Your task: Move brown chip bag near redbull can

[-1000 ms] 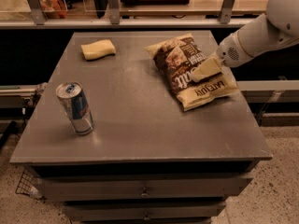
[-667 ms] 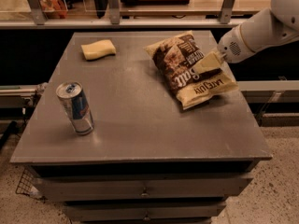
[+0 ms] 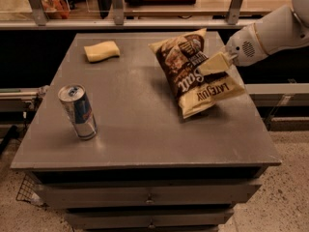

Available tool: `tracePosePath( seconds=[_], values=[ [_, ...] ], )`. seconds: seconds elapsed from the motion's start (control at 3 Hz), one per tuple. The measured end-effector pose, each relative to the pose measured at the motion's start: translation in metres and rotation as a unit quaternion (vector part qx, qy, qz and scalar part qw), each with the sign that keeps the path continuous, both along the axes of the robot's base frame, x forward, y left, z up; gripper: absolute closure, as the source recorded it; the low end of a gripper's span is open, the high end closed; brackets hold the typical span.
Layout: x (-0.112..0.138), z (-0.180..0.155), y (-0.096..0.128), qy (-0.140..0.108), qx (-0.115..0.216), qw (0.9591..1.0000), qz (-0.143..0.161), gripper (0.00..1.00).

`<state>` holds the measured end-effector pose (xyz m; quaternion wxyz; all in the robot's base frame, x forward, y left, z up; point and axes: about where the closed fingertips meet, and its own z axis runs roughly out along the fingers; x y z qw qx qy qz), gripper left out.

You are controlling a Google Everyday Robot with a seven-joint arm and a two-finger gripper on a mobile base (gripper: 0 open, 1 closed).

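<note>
My gripper has the brown chip bag. It will let go of the bag on the grey table [image 3: 128,108] against the redbull can's side facing the middle.
The brown chip bag [image 3: 189,83] is on the right half of the grey table [image 3: 145,129], dark brown with cream ends and "Sea Salt" and "LATE JULY" lettering. Its right side is raised off the table, with a shadow beneath it. My gripper [image 3: 212,63] reaches in from the right on a white arm and is shut on the bag's right edge. The redbull can [image 3: 78,111], slim and silver-blue, stands upright near the table's front left, well apart from the bag.
A small yellow sponge [image 3: 102,51] lies at the back left of the table. A rail with metal posts [image 3: 116,6] runs behind the table. Drawers [image 3: 149,197] sit below the tabletop. The floor at the right is speckled concrete.
The bag has tipped up on its right side and shifted slightly left with my gripper on it. The can and sponge have not moved.
</note>
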<state>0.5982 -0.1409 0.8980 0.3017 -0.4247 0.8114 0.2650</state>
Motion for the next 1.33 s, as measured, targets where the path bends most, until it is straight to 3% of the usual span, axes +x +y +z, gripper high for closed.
tracePosePath(
  seconds=[0.33, 0.67, 1.0, 1.33],
  values=[
    [-0.03, 0.01, 0.032, 0.033, 0.058, 0.9962, 0.056, 1.0],
    [-0.058, 0.023, 0.066, 0.062, 0.099, 0.9867, 0.113, 1.0],
    [-0.08, 0.028, 0.094, 0.076, 0.116, 0.9784, 0.154, 1.0],
    [-0.095, 0.024, 0.118, 0.082, 0.117, 0.9735, 0.178, 1.0]
  ],
)
